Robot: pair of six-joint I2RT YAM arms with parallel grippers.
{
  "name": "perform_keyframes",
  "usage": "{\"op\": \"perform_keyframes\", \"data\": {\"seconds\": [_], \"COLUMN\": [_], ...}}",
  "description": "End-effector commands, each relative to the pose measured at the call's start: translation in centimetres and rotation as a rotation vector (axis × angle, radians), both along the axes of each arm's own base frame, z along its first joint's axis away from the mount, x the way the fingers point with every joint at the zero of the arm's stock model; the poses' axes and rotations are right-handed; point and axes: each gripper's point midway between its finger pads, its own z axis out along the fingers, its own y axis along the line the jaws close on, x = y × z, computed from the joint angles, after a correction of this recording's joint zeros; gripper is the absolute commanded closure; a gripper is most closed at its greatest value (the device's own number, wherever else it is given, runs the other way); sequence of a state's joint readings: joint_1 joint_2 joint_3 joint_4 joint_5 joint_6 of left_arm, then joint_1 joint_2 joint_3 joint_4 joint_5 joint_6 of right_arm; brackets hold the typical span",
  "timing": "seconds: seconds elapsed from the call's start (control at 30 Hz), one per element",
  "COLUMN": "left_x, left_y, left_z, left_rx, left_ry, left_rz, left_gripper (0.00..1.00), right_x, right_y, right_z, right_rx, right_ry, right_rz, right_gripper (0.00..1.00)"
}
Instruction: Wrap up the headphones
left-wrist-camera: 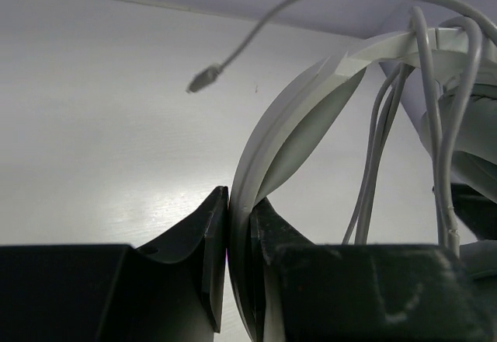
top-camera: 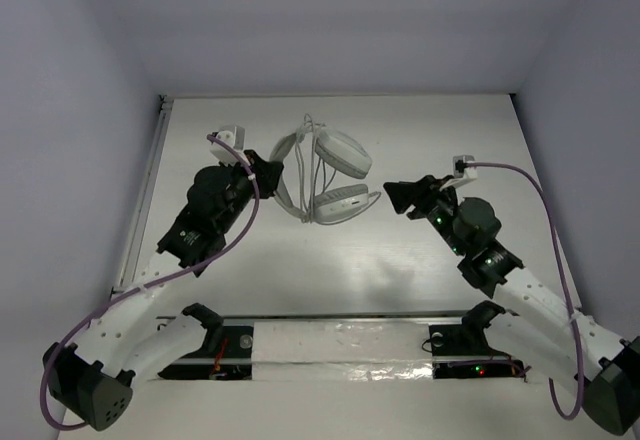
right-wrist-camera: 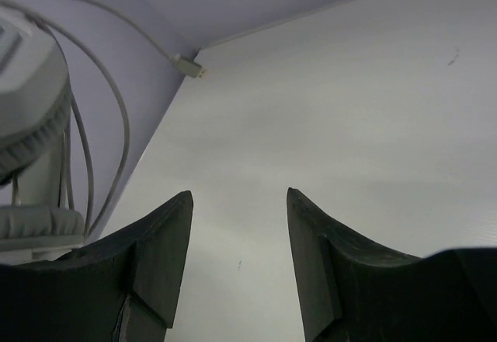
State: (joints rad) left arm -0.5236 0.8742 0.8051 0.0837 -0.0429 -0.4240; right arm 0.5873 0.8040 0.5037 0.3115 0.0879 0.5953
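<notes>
Next, my left gripper releases the white headphones on the middle of the white table (top-camera: 347,190), near my open right gripper.
The white headphones (top-camera: 325,175) hang above the table between the arms, earcups to the right, headband to the left. My left gripper (top-camera: 268,173) is shut on the headband (left-wrist-camera: 268,155), which runs up from between its fingers. The thin grey cable (left-wrist-camera: 373,171) loops round the headband, and its small plug (left-wrist-camera: 203,79) hangs free in the air. My right gripper (top-camera: 392,196) is open and empty, just right of the lower earcup (right-wrist-camera: 31,85). The cable and plug (right-wrist-camera: 189,66) also show in the right wrist view.
The white table (top-camera: 330,260) is walled at the back and sides. A metal rail (top-camera: 140,210) runs along its left edge. Purple arm cables (top-camera: 545,200) arc beside each arm. The arm bases and a white strip lie at the near edge.
</notes>
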Motion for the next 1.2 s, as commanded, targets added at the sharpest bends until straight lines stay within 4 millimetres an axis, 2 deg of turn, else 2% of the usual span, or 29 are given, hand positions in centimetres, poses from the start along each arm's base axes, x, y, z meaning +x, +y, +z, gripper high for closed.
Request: {"op": "perform_keyframes", "data": {"seconds": [0.0, 0.27, 0.43, 0.47, 0.57, 0.73, 0.77, 0.8, 0.9, 0.93, 1.0, 1.03, 1.07, 1.13, 1.17], "left_x": [-1.1, -4.4, -6.4, -6.4, -5.8, -4.8, -4.6, -4.2, -3.2, -2.7, -1.7, -1.1, -0.5, 0.5, 1.0], "left_y": [-0.4, -1.8, -4.4, -4.7, -5.3, -5.9, -6.1, -6.0, -6.2, -6.4, -5.9, -6.1, -6.0, -5.9, -6.6], "left_z": [2.4, -2.5, -5.6, -5.6, -7.2, -11.4, -11.4, -12.4, -13.1, -12.5, -13.2, -12.5, -13.1, -13.1, -13.2], "left_rx": [-0.079, -0.054, -0.001, -0.013, -0.014, -0.014, -0.026, -0.014, -0.003, -0.018, 0.002, -0.009, 0.004, -0.004, -0.009], "left_ry": [-0.067, 0.034, 0.089, 0.086, 0.116, 0.184, 0.179, 0.196, 0.209, 0.203, 0.217, 0.207, 0.217, 0.216, 0.212], "left_rz": [0.005, -0.049, -0.137, -0.136, -0.12, -0.079, -0.074, -0.05, -0.011, 0.005, 0.073, 0.096, 0.127, 0.158, 0.153], "left_gripper": [1.0, 1.0, 1.0, 1.0, 1.0, 1.0, 1.0, 1.0, 1.0, 1.0, 1.0, 1.0, 1.0, 1.0, 1.0], "right_x": [0.2, -1.7, -2.1, -2.1, -2.1, -2.2, -2.3, -2.3, -2.3, -2.2, -2.1, -2.0, -2.0, -2.0, -2.0], "right_y": [-2.7, -4.1, -4.6, -4.6, -4.3, -4.1, -4.0, -3.9, -3.7, -3.6, -3.4, -3.2, -3.1, -3.0, -3.0], "right_z": [-0.7, 1.4, 2.2, 2.2, 2.2, 1.9, 1.9, 1.8, 1.7, 1.7, 1.5, 1.4, 1.2, 1.1, 1.1], "right_rx": [-0.008, 0.027, 0.022, 0.019, 0.015, 0.007, 0.006, 0.006, 0.005, 0.003, -0.002, -0.002, -0.004, -0.006, -0.006], "right_ry": [0.027, -0.013, -0.039, -0.038, -0.038, -0.041, -0.04, -0.04, -0.041, -0.042, -0.036, -0.036, -0.032, -0.03, -0.03], "right_rz": [-0.125, -0.135, -0.145, -0.142, -0.132, -0.115, -0.11, -0.104, -0.095, -0.092, -0.086, -0.078, -0.077, -0.072, -0.07], "right_gripper": [0.43, 0.46, 0.45, 0.45, 0.46, 0.46, 0.46, 0.46, 0.46, 0.46, 0.46, 0.46, 0.46, 0.46, 0.46]}}
